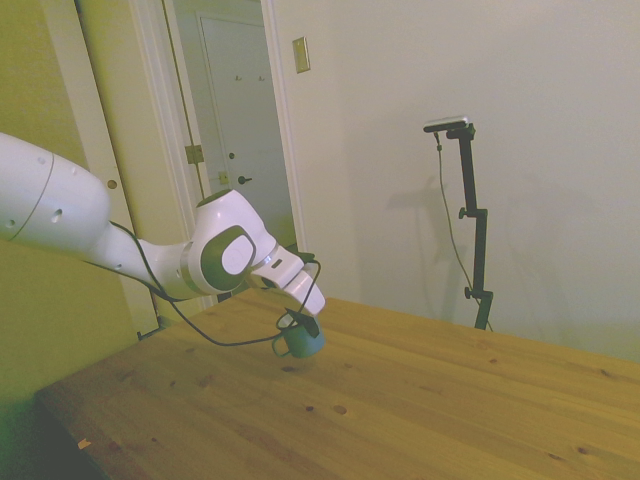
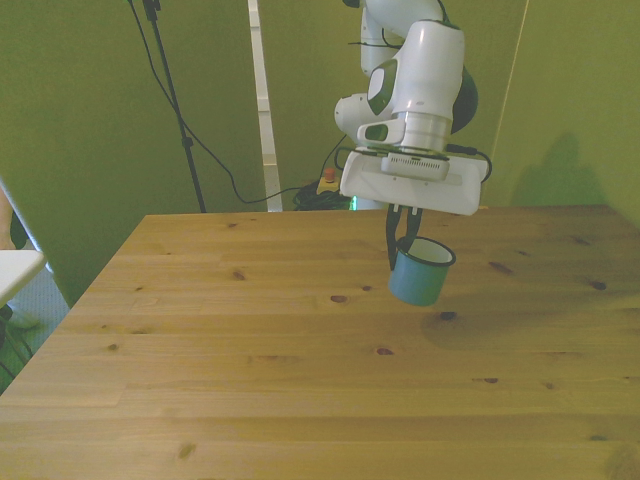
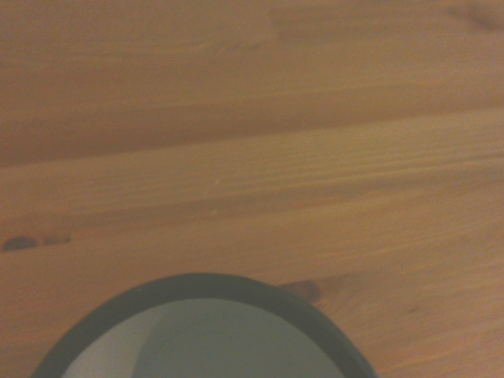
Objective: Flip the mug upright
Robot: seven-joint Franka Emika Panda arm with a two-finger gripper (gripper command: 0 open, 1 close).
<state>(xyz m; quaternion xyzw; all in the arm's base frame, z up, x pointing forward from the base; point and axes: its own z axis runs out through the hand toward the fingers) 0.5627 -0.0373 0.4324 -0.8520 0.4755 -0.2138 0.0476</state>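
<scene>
Next, my gripper sets the teal-blue mug free on the wooden table (image 2: 431,333), between the dark knots that are nearest the mug's hanging base. The mug is still just above the table.
The teal-blue mug (image 2: 420,274) hangs just above the wooden table (image 2: 250,330), mouth up and slightly tilted, with a dark rim and a pale inside. My gripper (image 2: 402,238) points down and is shut on the mug's rim, at the side toward the front view's left. In the side view the mug (image 1: 303,343) hangs under the gripper (image 1: 300,324) with its shadow on the table below. The wrist view shows the mug's dark rim (image 3: 206,285) close up over the wood.
A white surface (image 2: 15,268) juts in at the front view's left edge, off the table. Cables and a red-topped device (image 2: 327,182) lie on the floor behind the table's far edge. A door and wall stand behind the table in the side view.
</scene>
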